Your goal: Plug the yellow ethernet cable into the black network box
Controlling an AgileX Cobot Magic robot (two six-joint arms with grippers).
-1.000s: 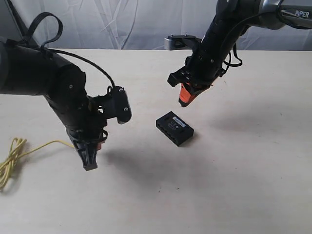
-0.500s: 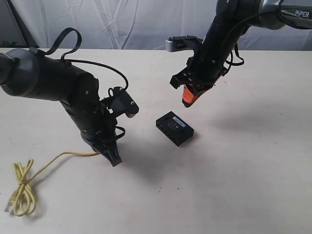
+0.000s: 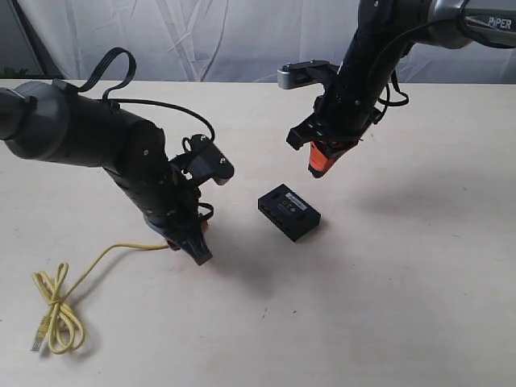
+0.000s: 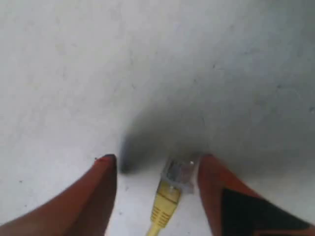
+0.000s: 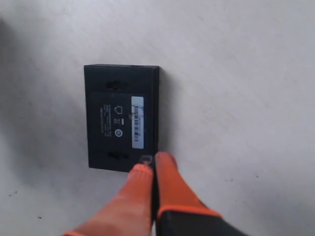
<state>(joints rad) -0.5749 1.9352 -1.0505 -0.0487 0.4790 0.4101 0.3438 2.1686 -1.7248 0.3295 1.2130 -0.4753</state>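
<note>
The cable's clear plug sits at a slant between my left gripper's fingers. I will move back along the cable and grip the yellow sleeve (image 4: 164,202) behind the plug, so the plug stays free.
The yellow ethernet cable (image 3: 56,316) lies bundled at the front left, and its cord runs right to my left gripper (image 3: 197,252). In the left wrist view that gripper (image 4: 155,160) is open. The cable's clear plug (image 4: 178,172) sits between the orange fingers, against one of them. The black network box (image 3: 289,212) lies flat mid-table with its ports facing front left. My right gripper (image 3: 321,164) hangs above and behind the box, shut and empty. In the right wrist view its tips (image 5: 150,161) overlap the edge of the labelled box (image 5: 120,118).
Everything sits on a pale tabletop (image 3: 387,306). A white curtain (image 3: 226,40) closes off the back. Black arm cables (image 3: 121,60) loop over the left arm.
My left arm swung right toward the box, and the yellow cable slid right along the table with it. The right gripper shifted slightly right and stayed shut.
</note>
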